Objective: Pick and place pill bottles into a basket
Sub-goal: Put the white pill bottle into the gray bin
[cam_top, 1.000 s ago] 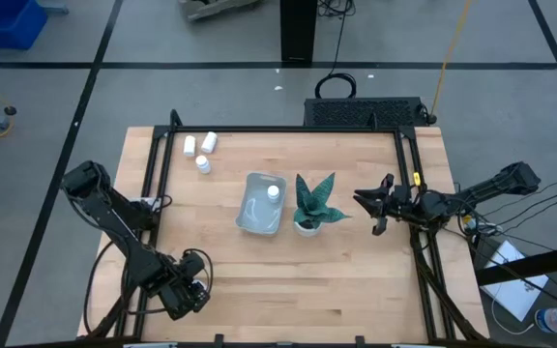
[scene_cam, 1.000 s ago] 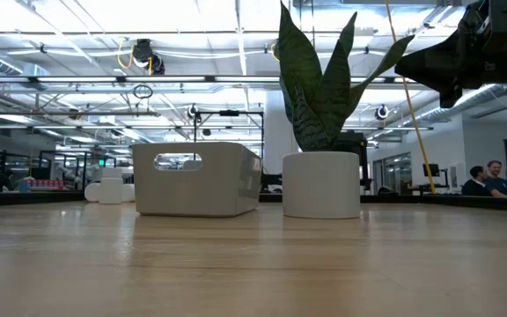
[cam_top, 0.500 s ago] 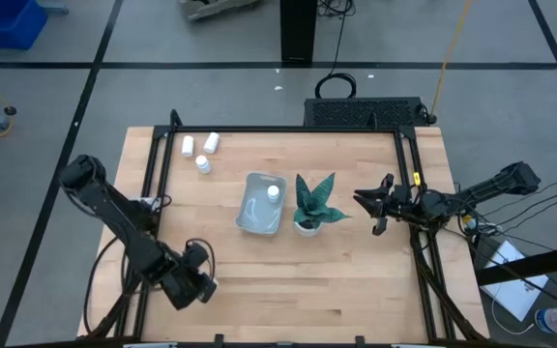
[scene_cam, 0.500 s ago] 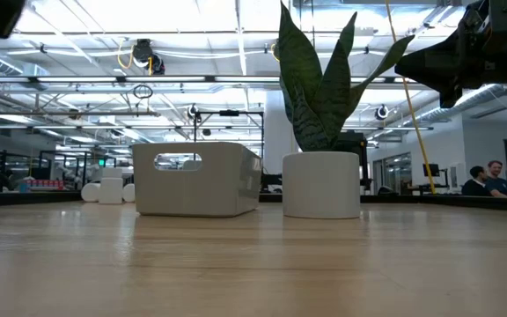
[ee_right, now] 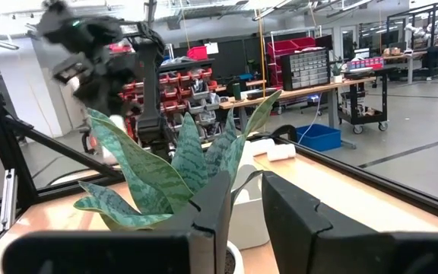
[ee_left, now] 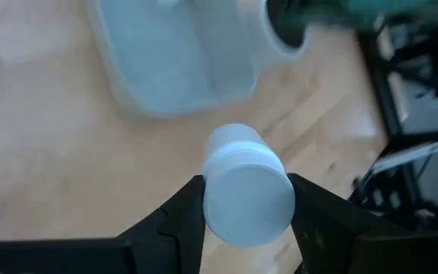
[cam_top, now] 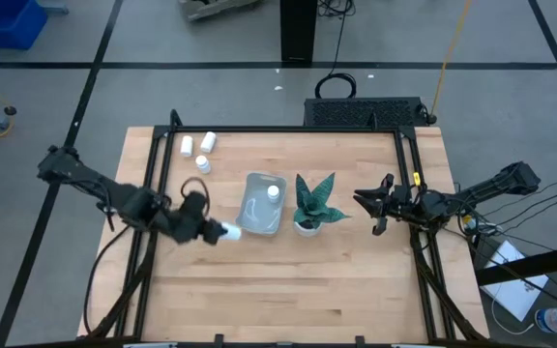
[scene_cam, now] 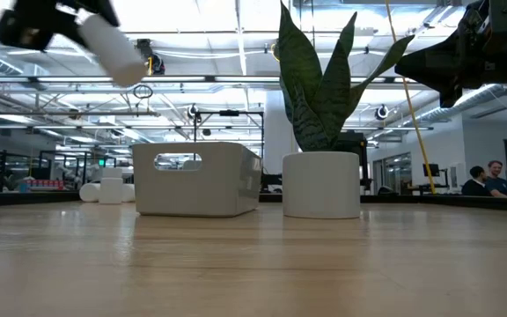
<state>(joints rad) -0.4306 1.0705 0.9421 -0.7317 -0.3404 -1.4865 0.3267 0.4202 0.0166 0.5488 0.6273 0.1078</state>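
Observation:
Next, the left gripper releases the white pill bottle in the basket's near end (cam_top: 268, 220) (ee_left: 185, 74), toward the side where the potted plant is.
My left gripper (cam_top: 213, 231) hangs above the table just left of the basket (cam_top: 255, 215), shut on one white pill bottle (cam_top: 229, 232). The low view shows that bottle (scene_cam: 113, 46) high over the table. The basket is a pale grey-blue tray, and one bottle (cam_top: 273, 192) stands inside it at its far end. Three more bottles (cam_top: 201, 151) rest on the wood at the far left. My right gripper (cam_top: 364, 202) waits to the right of the potted plant (cam_top: 312, 203). Its fingers (ee_right: 213, 205) are a narrow gap apart with nothing between them. My left gripper pinches the bottle's round sides (ee_left: 217, 199) between its two fingers (ee_left: 179, 219). The bottle lies along the fingers, and its free end (ee_left: 234, 143) sticks out past their tips. The fingers slant down toward the basket, and the bottle is lifted clear and tilted.
The plant's white pot (scene_cam: 321, 183) stands close against the basket's right side. Black frame rails (cam_top: 159, 169) run along the table's left and right edges. Bare wood (cam_top: 288, 290) spans the near half of the table.
My left gripper has risen from the near left corner and swung toward the far side and the right, to just left of the basket. It has turned as it went. The white bottle now shows sticking out from its fingers, high over the table.

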